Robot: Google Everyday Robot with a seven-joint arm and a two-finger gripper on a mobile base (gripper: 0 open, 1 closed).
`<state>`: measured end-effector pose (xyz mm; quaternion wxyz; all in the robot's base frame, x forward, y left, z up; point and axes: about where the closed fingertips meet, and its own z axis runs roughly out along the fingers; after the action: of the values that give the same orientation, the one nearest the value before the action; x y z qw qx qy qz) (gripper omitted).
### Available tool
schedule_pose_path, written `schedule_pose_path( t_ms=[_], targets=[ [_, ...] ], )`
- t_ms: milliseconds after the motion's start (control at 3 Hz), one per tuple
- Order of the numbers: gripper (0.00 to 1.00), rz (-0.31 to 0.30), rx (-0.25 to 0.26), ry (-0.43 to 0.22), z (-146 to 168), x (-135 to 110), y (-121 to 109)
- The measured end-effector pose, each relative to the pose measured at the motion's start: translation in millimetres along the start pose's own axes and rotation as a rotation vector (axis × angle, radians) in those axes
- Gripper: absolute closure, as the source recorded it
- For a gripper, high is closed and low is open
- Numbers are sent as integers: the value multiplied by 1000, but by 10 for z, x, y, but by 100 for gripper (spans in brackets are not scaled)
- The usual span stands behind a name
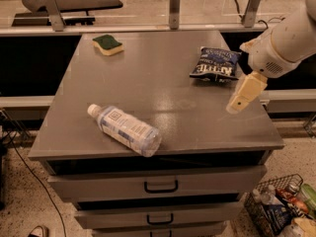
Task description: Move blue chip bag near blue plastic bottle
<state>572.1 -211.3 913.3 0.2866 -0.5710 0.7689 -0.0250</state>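
Note:
The middle of the blue chip bag (217, 63) is the next place for my gripper to close, pinching it for the move toward the blue plastic bottle.
The blue chip bag (215, 63) lies flat on the far right part of the grey cabinet top (163, 83). The blue plastic bottle (125, 129) lies on its side near the front left edge, its white cap pointing to the back left. My gripper (239, 100) hangs on the white arm above the right side of the top. It is a little to the right of and in front of the chip bag, not touching it, and holds nothing that I can see.
A green-and-yellow sponge (108, 44) lies at the back left of the top. Drawers (160, 185) run below the front edge. A wire basket (281, 209) with bottles and clutter stands on the floor at the bottom right. A rail with posts (174, 6) runs behind the cabinet.

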Motion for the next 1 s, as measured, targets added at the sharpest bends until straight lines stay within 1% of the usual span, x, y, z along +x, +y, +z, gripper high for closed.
schedule_pose_path(
  t_ms=[333, 667, 1000],
  targets=[
    [0, 20, 43, -79, 347, -110, -282],
    [0, 48, 69, -137, 640, -181, -513],
    [2, 92, 85, -166, 950, -157, -770]
  ],
)
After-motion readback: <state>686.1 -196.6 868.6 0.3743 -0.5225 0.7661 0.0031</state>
